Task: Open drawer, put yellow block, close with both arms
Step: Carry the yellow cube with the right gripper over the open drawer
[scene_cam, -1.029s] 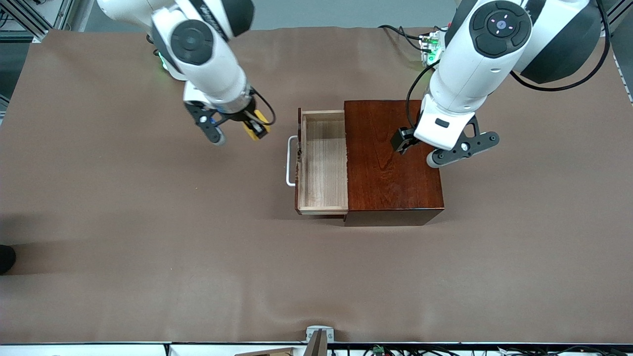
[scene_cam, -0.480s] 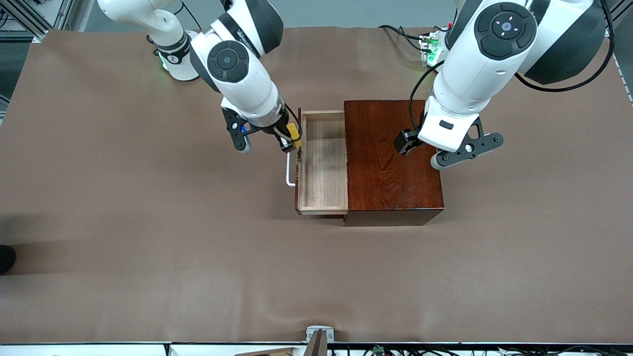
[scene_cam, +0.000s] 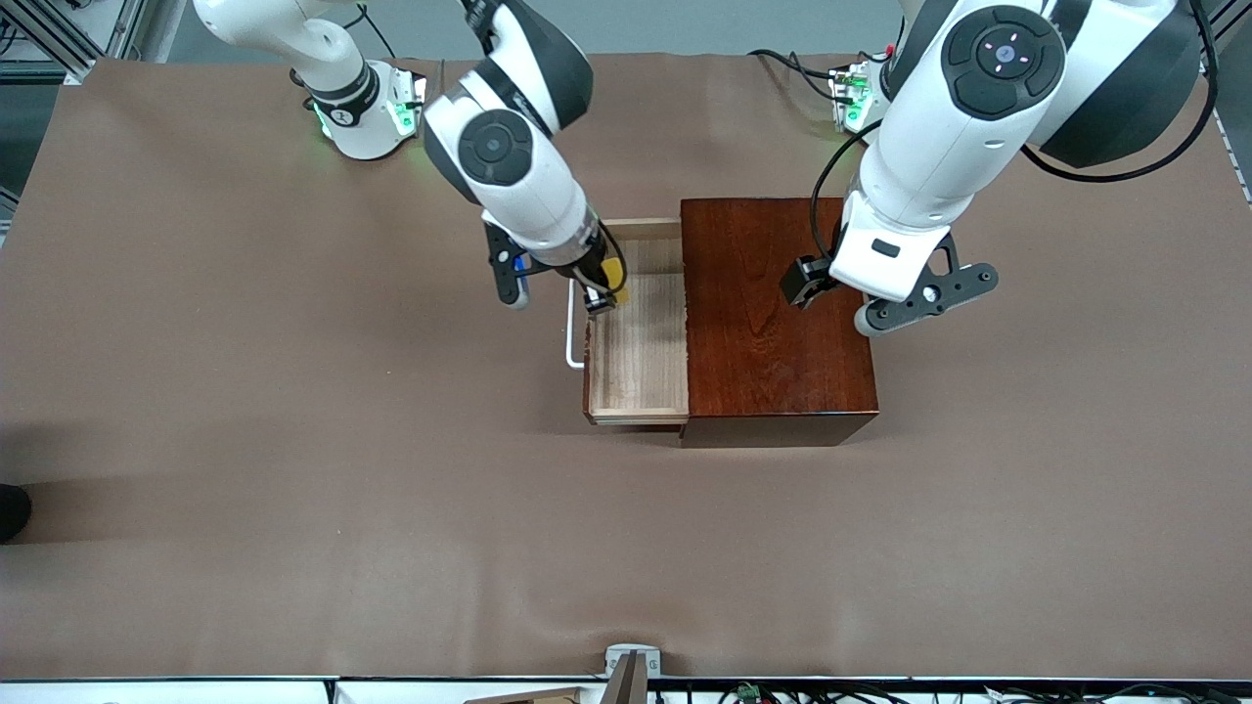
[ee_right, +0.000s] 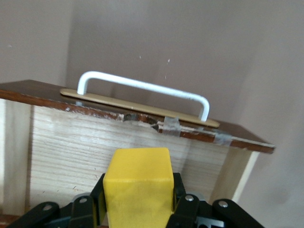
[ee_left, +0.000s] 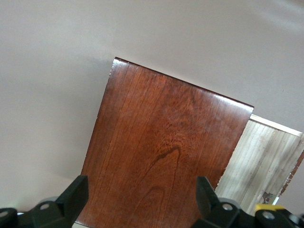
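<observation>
Next, my right gripper releases the yellow block on the pale tray's bottom (scene_cam: 640, 299) (ee_right: 159, 168), halfway between the front of the drawer and the box.
The drawer (scene_cam: 641, 342) stands pulled out of the mahogany-coloured box (scene_cam: 773, 323), its pale wood tray bare and its white handle (scene_cam: 571, 337) toward the right arm's end of the table. My right gripper (scene_cam: 603, 286) hangs over the part of the tray nearest the drawer front, shut on the yellow block (scene_cam: 614, 275). In the right wrist view the yellow block (ee_right: 137, 183) sits between the black fingers of my right gripper (ee_right: 137, 202), above the tray (ee_right: 71, 152), with the handle (ee_right: 142, 88) past it. My left gripper (ee_left: 141, 199) stays open over the box top (ee_left: 161, 142).
A small connector panel with a green light and black cables (scene_cam: 849, 96) is part of the left arm's base. A metal bracket (scene_cam: 631, 663) sits at the table edge nearest the front camera. Brown table cover (scene_cam: 293, 469) stretches around the box.
The right arm has carried the yellow block from over the bare table to over the open drawer. The left arm has barely moved.
</observation>
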Robot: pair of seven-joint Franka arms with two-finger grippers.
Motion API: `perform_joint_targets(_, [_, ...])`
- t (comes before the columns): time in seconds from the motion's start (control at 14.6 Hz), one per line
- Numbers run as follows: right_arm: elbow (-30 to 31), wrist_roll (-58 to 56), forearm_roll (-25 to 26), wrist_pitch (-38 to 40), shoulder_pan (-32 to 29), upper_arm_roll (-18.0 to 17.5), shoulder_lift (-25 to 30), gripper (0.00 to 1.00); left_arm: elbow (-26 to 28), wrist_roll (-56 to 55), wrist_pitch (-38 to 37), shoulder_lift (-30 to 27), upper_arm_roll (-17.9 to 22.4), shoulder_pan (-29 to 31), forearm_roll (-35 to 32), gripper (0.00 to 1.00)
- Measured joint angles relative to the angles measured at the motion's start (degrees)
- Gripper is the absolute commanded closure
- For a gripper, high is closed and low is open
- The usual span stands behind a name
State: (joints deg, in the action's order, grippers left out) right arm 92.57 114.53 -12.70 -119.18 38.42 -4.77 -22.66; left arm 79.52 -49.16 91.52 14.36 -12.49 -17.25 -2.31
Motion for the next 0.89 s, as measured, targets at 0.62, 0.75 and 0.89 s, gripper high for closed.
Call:
perform_joint_targets(0.62, [-0.12, 3.91, -0.01, -4.34, 1.82, 0.03, -5.25, 1.0, 0.0, 0.0, 0.0, 0.0, 0.07, 0.2, 0.0, 0.0])
perform_joint_targets(0.75, [-0.15, 4.06, -0.01, -4.48, 2.41, 0.03, -6.13, 1.0, 0.0, 0.0, 0.0, 0.0, 0.07, 0.21, 0.0, 0.0])
perform_joint_targets(0.89, [-0.15, 4.23, -0.01, -4.65, 3.03, 0.03, -6.9, 1.0, 0.0, 0.0, 0.0, 0.01, 0.07, 0.21, 0.0, 0.0])
